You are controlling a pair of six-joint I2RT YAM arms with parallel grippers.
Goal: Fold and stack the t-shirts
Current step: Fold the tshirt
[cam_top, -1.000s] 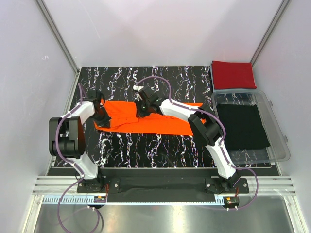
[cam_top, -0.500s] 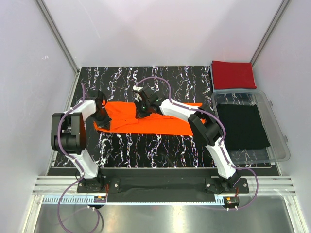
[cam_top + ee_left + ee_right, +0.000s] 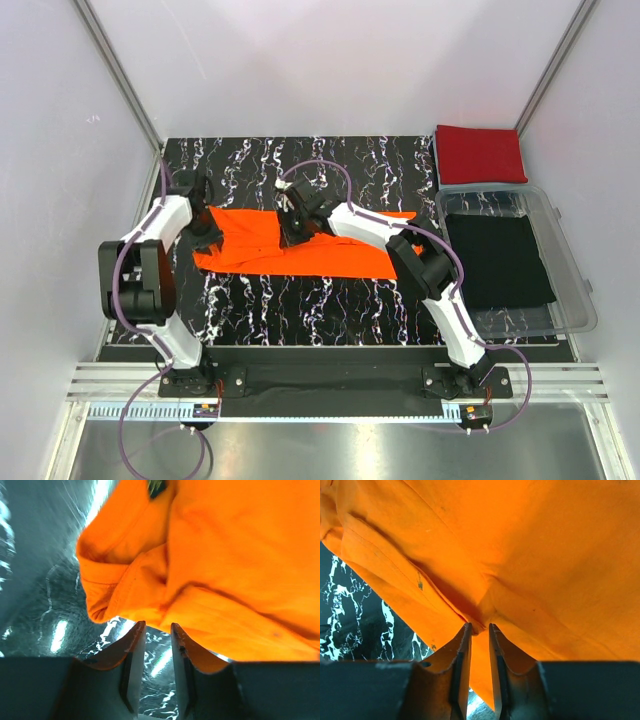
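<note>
I should close my left gripper on the far corner (image 3: 213,209) of the orange t-shirt, at the small dark label's end.
The orange t-shirt (image 3: 335,252) lies stretched left to right across the black marbled table (image 3: 300,310). My left gripper (image 3: 207,235) is at its left end. In the left wrist view the left gripper (image 3: 154,626) has its jaws nearly together, with the rumpled edge of the orange t-shirt (image 3: 240,555) right at their tips. My right gripper (image 3: 291,222) is over the shirt near the middle. In the right wrist view the right gripper (image 3: 479,626) is shut on a pinched fold of the orange t-shirt (image 3: 520,540). The red t-shirt (image 3: 480,153) lies folded at the back right corner.
A clear plastic bin (image 3: 578,290) stands at the right and holds a flat black cloth (image 3: 500,262). Grey walls close in the table at the back and both sides. The arm bases sit on a rail at the near edge.
My left gripper has risen a little, and the shirt's bunched left end looks much the same. The right gripper has hardly moved.
</note>
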